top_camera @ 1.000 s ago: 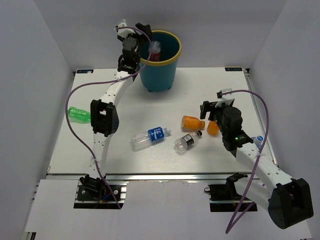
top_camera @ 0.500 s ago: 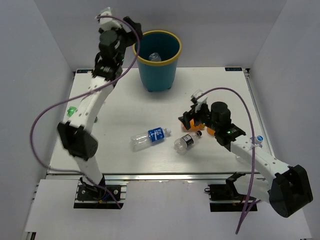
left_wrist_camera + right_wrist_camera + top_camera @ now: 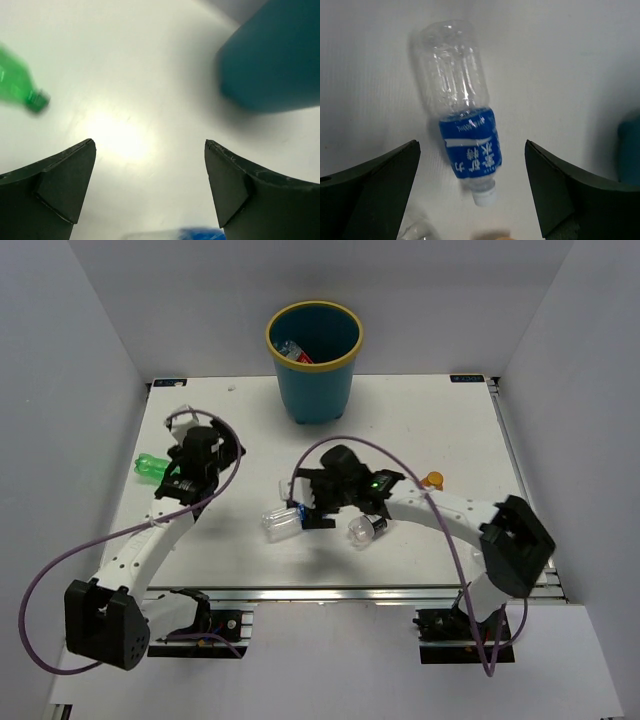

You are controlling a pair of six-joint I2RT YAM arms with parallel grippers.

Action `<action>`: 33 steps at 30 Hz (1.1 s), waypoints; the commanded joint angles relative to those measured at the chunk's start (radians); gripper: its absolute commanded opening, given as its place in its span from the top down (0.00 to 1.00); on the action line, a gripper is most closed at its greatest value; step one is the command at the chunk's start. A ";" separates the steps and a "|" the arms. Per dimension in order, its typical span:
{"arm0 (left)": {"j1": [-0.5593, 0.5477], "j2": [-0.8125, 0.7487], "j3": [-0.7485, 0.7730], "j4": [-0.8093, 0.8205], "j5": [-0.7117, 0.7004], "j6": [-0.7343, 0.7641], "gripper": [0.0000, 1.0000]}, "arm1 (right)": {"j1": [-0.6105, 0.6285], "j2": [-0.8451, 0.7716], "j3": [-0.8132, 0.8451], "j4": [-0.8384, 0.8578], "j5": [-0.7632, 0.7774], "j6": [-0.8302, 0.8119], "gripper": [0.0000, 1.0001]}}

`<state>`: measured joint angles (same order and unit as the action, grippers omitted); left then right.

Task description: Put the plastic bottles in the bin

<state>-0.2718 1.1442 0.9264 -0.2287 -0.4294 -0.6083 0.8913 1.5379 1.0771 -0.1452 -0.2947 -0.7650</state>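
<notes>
My left gripper is to move next to the green bottle at the edge of the table, where it should close on the bottle's body [image 3: 147,466] near its bottom end.
The teal bin [image 3: 316,390] with a yellow rim stands at the back, and the red-label bottle [image 3: 293,350] lies inside it. My right gripper [image 3: 308,504] is open and hovers over the blue-label bottle [image 3: 282,523], which lies flat between the fingers in the right wrist view [image 3: 465,140], untouched. The dark-label bottle [image 3: 365,529] lies just right of it. One orange bottle [image 3: 433,480] shows by the right arm. An orange edge [image 3: 490,235] shows at the bottom of the right wrist view. My left gripper [image 3: 222,453] is open and empty [image 3: 150,145] above the table.
A green bottle [image 3: 150,467] lies at the table's left edge, left of my left gripper, and shows in the left wrist view [image 3: 17,85]. The bin's wall [image 3: 280,55] is ahead and to the right there. White walls enclose the table.
My left arm has swung back from the bin down to the left of the table; the red-label bottle is now in the bin. My right arm has moved left over the blue-label bottle.
</notes>
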 commanded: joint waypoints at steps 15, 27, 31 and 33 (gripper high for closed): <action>0.006 -0.290 -0.287 -0.098 -0.109 -0.231 0.02 | 0.112 0.424 0.307 -0.107 0.104 -0.243 0.15; 0.005 -0.330 -0.293 -0.139 -0.204 -0.254 0.02 | 0.091 0.273 0.267 0.280 0.190 -0.156 0.73; 0.006 -0.342 -0.294 -0.152 -0.227 -0.260 0.02 | 0.006 0.232 0.367 0.403 0.141 -0.012 0.78; 0.006 -0.353 -0.299 -0.149 -0.229 -0.260 0.02 | -0.058 0.229 0.423 0.472 0.093 0.059 0.77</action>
<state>-0.2703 0.8165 0.6338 -0.3618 -0.6239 -0.8589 0.9257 1.8240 1.3952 0.1043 -0.1551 -0.8371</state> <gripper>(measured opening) 0.982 0.538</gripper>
